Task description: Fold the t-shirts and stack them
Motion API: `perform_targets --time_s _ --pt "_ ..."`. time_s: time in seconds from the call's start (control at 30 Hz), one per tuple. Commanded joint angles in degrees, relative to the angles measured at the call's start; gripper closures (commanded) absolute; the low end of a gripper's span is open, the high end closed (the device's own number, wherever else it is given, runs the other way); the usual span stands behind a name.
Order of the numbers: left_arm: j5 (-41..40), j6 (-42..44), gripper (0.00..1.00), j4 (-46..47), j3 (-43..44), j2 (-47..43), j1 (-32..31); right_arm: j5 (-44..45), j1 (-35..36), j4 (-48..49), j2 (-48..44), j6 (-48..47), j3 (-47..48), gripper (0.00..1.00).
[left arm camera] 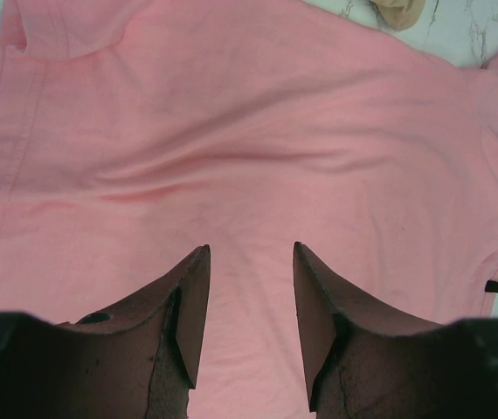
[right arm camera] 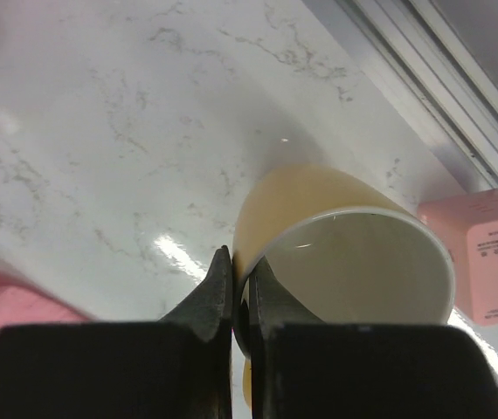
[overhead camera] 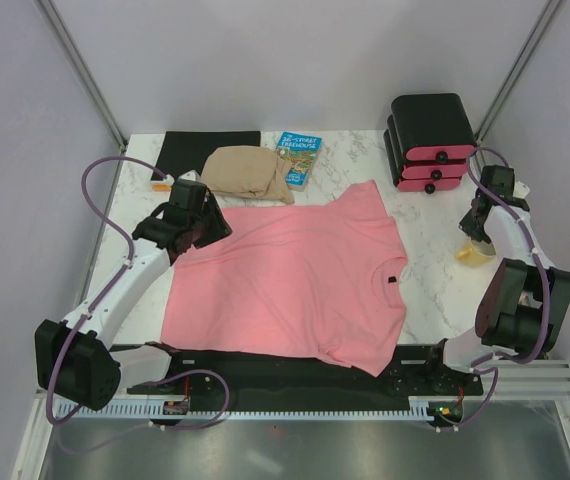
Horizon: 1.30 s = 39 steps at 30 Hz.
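Note:
Next, my right gripper releases the yellow cup on the marble (overhead camera: 349, 162) between the blue book and the black box.
A salmon-pink t-shirt (overhead camera: 295, 270) lies spread flat in the middle of the marble table, with its small dark neck label (overhead camera: 392, 279) toward the right. My left gripper (overhead camera: 200, 225) hovers over the shirt's upper left part. In the left wrist view it (left arm camera: 251, 253) is open and empty, with pink cloth (left arm camera: 231, 131) showing between the fingers. My right gripper (overhead camera: 477, 235) is at the right side of the table, away from the shirt. In the right wrist view it (right arm camera: 240, 262) is shut on the rim of a yellow cup (right arm camera: 345, 253).
A crumpled tan cloth (overhead camera: 248, 172), a blue book (overhead camera: 297, 158) and a black mat (overhead camera: 210, 150) lie at the back. A black box with pink drawer fronts (overhead camera: 430, 140) stands at the back right. A pink cube (right arm camera: 485, 253) sits beside the cup.

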Motion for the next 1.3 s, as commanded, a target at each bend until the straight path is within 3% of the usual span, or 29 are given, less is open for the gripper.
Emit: perform_targets --time_s 0.0,0.1,0.27,0.4,0.57,0.73,0.83,1.0,1.13,1.27 --pt "0.20 -0.16 0.50 0.80 1.64 -0.06 -0.22 -5.78 0.76 3.43 -4.42 2.74 5.42 1.00" --pt "0.64 -0.52 0.50 0.80 1.11 0.12 -0.40 -5.45 4.09 3.79 -3.29 3.82 9.70 1.00" --pt "2.40 0.36 0.54 0.62 0.76 0.38 -0.49 2.55 16.13 2.03 4.43 -5.41 22.45 1.00" --pt "2.49 1.06 0.54 -0.17 1.98 1.08 -0.49 -2.61 16.14 2.03 11.30 -2.78 34.65 1.00" --pt "2.14 2.03 0.53 -1.57 4.10 0.91 -0.49 -4.64 21.40 0.01 21.84 -2.77 47.94 1.00" --pt "1.34 1.95 0.53 -2.54 3.84 0.91 -0.40 -13.61 25.18 2.82 30.54 -4.80 59.90 1.00" --pt "1.17 1.42 0.53 -3.16 3.05 0.47 -0.49 -11.60 26.68 3.69 31.18 -4.80 60.97 1.00" --pt "0.20 1.15 0.53 -3.86 2.25 -0.23 -0.49 -9.75 26.95 4.49 28.72 -4.88 54.82 1.00" --pt "0.38 0.80 0.53 -3.69 2.25 0.47 -0.58 -12.80 26.86 4.75 27.75 -4.71 52.53 1.00" --pt "0.64 0.27 0.53 -3.69 2.51 1.52 -0.66 -16.51 27.56 3.18 30.90 -4.53 56.81 1.00"
